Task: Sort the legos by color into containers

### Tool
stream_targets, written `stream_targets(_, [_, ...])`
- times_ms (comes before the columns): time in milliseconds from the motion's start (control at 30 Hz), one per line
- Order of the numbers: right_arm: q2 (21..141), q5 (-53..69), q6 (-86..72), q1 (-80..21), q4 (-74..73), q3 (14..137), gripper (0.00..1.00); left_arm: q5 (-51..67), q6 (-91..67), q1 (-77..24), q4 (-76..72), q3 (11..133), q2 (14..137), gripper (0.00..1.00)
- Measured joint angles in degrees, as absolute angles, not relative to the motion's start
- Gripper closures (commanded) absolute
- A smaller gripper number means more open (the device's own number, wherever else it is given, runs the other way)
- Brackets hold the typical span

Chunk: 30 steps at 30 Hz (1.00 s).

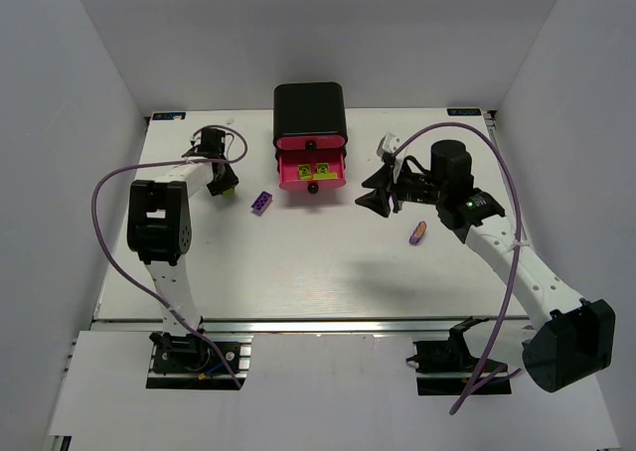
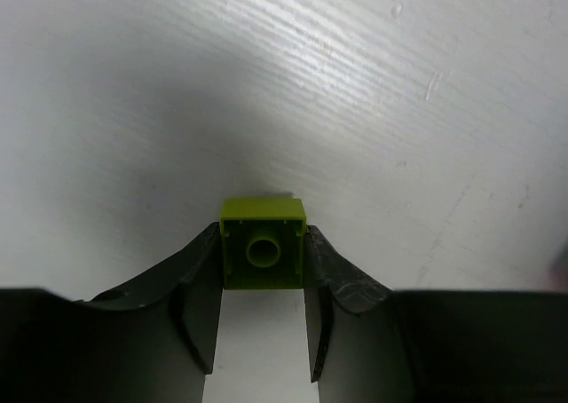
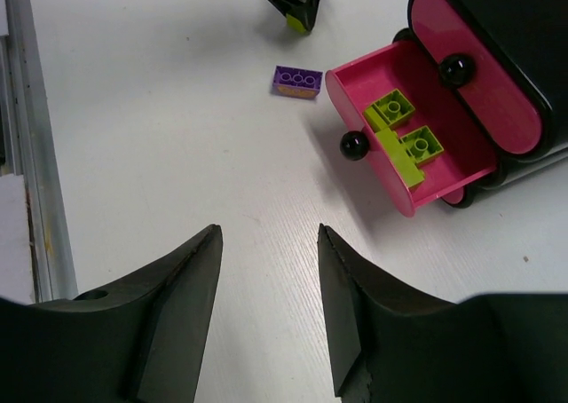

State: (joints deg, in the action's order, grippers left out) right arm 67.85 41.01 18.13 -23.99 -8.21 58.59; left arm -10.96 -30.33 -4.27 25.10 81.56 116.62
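Note:
My left gripper needs to let go of the lime lego in the open drawer's front corner (image 1: 293, 177) that is nearest to the purple lego.
My left gripper (image 1: 225, 184) is shut on a lime lego (image 2: 263, 243), gripped between both fingertips above the table at the far left. A purple lego (image 1: 261, 202) lies on the table left of the black cabinet (image 1: 310, 113). The cabinet's middle pink drawer (image 1: 313, 183) is pulled open and holds lime legos (image 3: 404, 128). The drawer above it (image 3: 479, 75) is shut. My right gripper (image 1: 376, 199) is open and empty, right of the open drawer. A pink-purple lego (image 1: 418, 232) lies on the table near my right arm.
White walls enclose the table on three sides. A metal rail (image 1: 328, 322) runs along the near edge. Purple cables (image 1: 104, 232) loop beside both arms.

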Motion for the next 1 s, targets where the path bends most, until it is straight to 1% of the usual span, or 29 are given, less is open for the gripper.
stream_targets(100, [67.85, 40.99, 18.13, -23.49, -7.84, 57.91, 0.47, -9.19, -29.76, -4.60, 23.40, 76.84, 112.44, 0.90])
stream_targets(200, [67.85, 40.95, 18.13, -23.00, -7.31, 57.30, 0.48, -3.86, -29.28, -5.69, 18.68, 66.87, 102.13, 0.91])
stream_targets(267, [67.90, 40.95, 18.09, -22.83, -7.22, 57.19, 0.48, 0.05, -28.97, -6.94, 16.43, 62.57, 94.94, 0.92])
stream_targets(333, [67.99, 40.97, 18.00, -22.65, -7.03, 57.19, 0.49, 4.40, -28.75, -8.45, 13.61, 61.60, 89.19, 0.91])
stream_targets(433, [68.31, 40.93, 17.96, -22.46, -6.94, 57.19, 0.49, 8.95, -28.34, -10.44, 9.50, 62.06, 85.89, 0.90])
stream_targets(600, [69.06, 40.91, 17.74, -22.22, -6.92, 57.19, 0.49, 12.40, -27.99, -13.13, 7.73, 63.79, 88.40, 0.89])
stream_targets(900, [70.22, 40.93, 17.10, -21.67, -6.68, 57.19, 0.49, 11.99, -27.35, -17.58, 9.63, 72.55, 99.07, 0.87])
stream_targets(933, [70.24, 40.95, 17.10, -21.63, -6.68, 57.19, 0.49, 11.68, -27.20, -17.98, 9.89, 73.41, 99.70, 0.81])
stream_targets(1000, [70.24, 40.97, 17.10, -21.43, -6.63, 57.17, 0.48, 10.94, -26.94, -18.74, 10.52, 74.81, 100.53, 0.71])
